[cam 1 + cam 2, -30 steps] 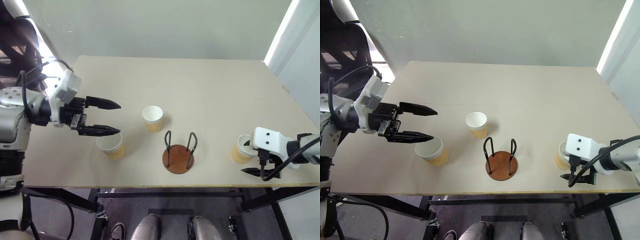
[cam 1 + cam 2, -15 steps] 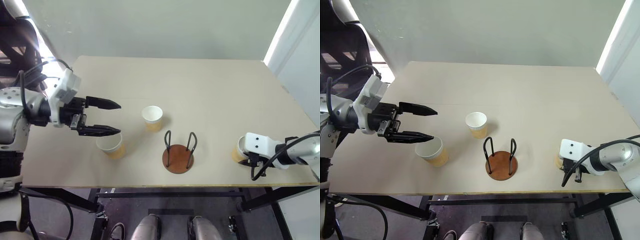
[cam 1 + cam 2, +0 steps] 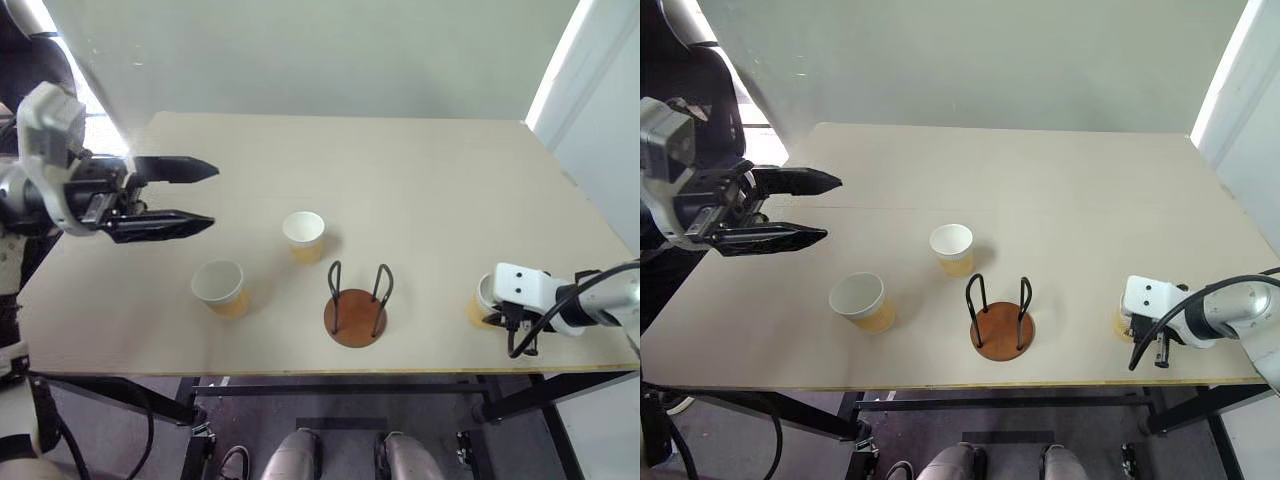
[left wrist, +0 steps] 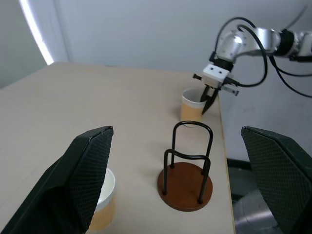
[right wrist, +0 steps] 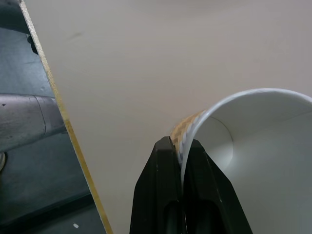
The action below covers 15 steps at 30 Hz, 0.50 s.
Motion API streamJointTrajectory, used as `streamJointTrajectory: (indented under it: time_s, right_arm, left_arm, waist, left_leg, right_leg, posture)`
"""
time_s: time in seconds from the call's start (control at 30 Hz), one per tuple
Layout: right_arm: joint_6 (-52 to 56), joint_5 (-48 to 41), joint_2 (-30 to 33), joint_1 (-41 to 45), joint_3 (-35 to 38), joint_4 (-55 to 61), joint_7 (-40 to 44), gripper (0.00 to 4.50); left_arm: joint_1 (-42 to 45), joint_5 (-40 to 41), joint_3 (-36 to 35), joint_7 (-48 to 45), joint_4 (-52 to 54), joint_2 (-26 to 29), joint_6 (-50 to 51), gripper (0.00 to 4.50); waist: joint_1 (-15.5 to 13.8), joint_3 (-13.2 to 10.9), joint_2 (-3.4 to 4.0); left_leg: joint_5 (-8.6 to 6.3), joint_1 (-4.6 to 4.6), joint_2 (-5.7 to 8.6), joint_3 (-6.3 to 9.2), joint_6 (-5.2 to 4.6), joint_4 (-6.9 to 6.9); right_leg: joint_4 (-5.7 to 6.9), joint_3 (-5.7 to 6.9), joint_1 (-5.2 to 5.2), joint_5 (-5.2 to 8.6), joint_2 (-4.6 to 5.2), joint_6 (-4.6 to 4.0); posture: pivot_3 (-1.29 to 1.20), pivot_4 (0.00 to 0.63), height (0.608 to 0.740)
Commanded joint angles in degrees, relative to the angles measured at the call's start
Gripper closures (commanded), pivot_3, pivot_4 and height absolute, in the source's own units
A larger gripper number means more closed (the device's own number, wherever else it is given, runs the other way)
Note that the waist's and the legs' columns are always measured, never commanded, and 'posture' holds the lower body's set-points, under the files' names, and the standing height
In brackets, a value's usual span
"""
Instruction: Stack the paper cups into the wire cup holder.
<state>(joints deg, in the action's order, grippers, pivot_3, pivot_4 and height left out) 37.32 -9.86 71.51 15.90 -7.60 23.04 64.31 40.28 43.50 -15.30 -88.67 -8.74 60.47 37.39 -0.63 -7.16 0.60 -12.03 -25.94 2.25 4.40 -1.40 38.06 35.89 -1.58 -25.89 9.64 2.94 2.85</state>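
Note:
My right gripper will release the tan paper cup on the brown disc (image 3: 357,319) between the black loops of the wire cup holder.
Three tan paper cups stand upright on the table: one at front left (image 3: 219,285), one in the middle (image 3: 303,233), one at the right (image 3: 479,301). The wire cup holder (image 3: 355,312), a brown disc with two black loops, stands empty between them. My right gripper (image 5: 180,146) is shut on the near rim of the right paper cup (image 5: 253,136), one finger inside and one outside. My left gripper (image 3: 212,195) hangs open and level above the table's left side, back from the front-left cup, with nothing between its fingers.
The beige table (image 3: 420,190) ends in a front edge (image 5: 63,122) close to the right cup. A pale wall runs behind the table. The far half of the tabletop is bare.
My right gripper has closed onto the right cup's rim. My left gripper has risen and drawn back to the left, away from the front-left cup.

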Motion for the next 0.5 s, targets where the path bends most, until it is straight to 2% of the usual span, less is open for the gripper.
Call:
streamJointTrajectory:
  time_s: [0.03,0.13,0.23,0.37,0.5]
  right_arm:
    - [-0.2,-1.2,1.0,2.3,3.4,1.1,1.5,4.45]
    - [0.4,-4.5,1.1,5.0,6.2,2.4,3.6,4.45]
    - [2.9,-10.7,0.4,11.3,9.7,4.6,5.8,4.45]
    - [11.0,-23.5,-6.2,27.7,10.8,7.6,4.9,4.45]
    - [18.1,-29.7,-13.8,36.0,7.7,9.8,0.1,4.45]
  left_arm:
    - [-2.5,-0.4,-1.7,-0.2,1.0,1.5,-0.3,0.00]
    - [-4.3,-0.8,-2.0,-0.1,1.2,2.3,-0.6,0.00]
    - [-6.2,-1.3,-2.0,-0.7,1.4,3.1,-1.3,0.00]
    - [-8.5,-3.7,-0.5,-1.3,1.0,4.0,-3.7,0.00]
    - [-8.8,-4.3,0.0,-1.5,0.6,3.4,-4.4,0.00]
  waist:
    - [0.0,0.0,-0.01]
    - [0.0,0.0,-0.04]
    - [0.1,0.0,-0.02]
    - [0.4,0.0,-0.02]
    - [0.5,0.0,-0.21]
  left_leg:
    - [0.00,0.00,0.01,-0.01,0.00,0.00]
    - [0.04,-0.04,0.00,0.00,0.06,0.00]
    - [0.05,-0.04,0.02,-0.01,0.11,-0.02]
    - [0.10,-0.02,-0.01,0.00,0.18,-0.09]
    - [0.21,0.01,-0.13,0.16,0.02,-0.10]
  right_leg:
    - [0.00,-0.01,0.00,-0.01,0.00,-0.01]
    - [0.00,0.00,-0.01,-0.03,-0.01,-0.04]
    - [0.00,-0.03,-0.03,-0.05,-0.02,-0.09]
    - [0.03,-0.05,-0.09,-0.04,-0.09,-0.20]
    - [0.03,-0.04,-0.09,0.08,-0.31,-0.43]
  posture:
    - [0.00,0.150,0.740]
    - [0.00,0.150,0.740]
    - [0.00,0.150,0.740]
    - [0.00,0.150,0.740]
    - [0.00,0.150,0.740]
